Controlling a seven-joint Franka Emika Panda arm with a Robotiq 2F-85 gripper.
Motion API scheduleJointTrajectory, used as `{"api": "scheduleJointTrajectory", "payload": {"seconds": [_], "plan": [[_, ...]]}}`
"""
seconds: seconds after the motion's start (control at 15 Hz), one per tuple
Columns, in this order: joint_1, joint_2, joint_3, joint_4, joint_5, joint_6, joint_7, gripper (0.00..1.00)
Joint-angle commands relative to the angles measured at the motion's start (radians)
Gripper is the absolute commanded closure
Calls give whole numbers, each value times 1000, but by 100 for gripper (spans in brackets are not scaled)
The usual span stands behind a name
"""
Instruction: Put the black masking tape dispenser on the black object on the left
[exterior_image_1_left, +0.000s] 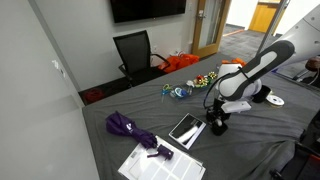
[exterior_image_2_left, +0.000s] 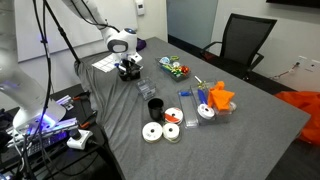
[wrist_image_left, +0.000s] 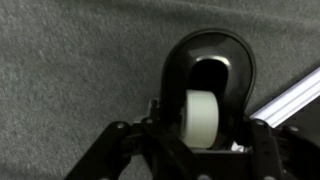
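The robot's gripper needs to release the black masking tape dispenser, now held low over the table, on the middle of the black object (exterior_image_1_left: 187, 129) near the white paper sheets.
The black masking tape dispenser (wrist_image_left: 210, 85) fills the wrist view, its white tape roll upright in the rounded hump, over the grey table. My gripper (wrist_image_left: 200, 150) has a finger on each side of it and is shut on it. In an exterior view the gripper (exterior_image_1_left: 218, 118) holds the dispenser (exterior_image_1_left: 217, 127) low over the table, just right of the black object (exterior_image_1_left: 186, 128), a flat glossy slab. The slab's light edge shows at the right of the wrist view (wrist_image_left: 290, 100). In an exterior view the gripper (exterior_image_2_left: 130, 68) is at the table's far left end.
A purple folded umbrella (exterior_image_1_left: 130, 128) and white paper sheets (exterior_image_1_left: 160, 160) lie beyond the slab. A black mug (exterior_image_2_left: 155, 107), white tape rolls (exterior_image_2_left: 152, 132) and an orange object (exterior_image_2_left: 220, 97) are mid-table. Colourful gift bows (exterior_image_1_left: 200, 82) and a black chair (exterior_image_1_left: 135, 50) are at the far side.
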Motion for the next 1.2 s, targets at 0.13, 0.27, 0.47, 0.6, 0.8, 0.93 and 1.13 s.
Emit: {"api": "scheduleJointTrajectory", "payload": {"seconds": [0.13, 0.27, 0.47, 0.6, 0.8, 0.93, 1.13], "plan": [[72, -60, 2, 46, 14, -78, 169, 61], [99, -70, 6, 74, 21, -105, 234, 61], [129, -60, 11, 130, 49, -116, 333, 61], [140, -38, 13, 173, 90, -99, 398, 61], [147, -1, 11, 239, 141, -101, 496, 61], [145, 22, 8, 287, 156, -115, 555, 61], [143, 63, 3, 332, 156, -111, 621, 61]]}}
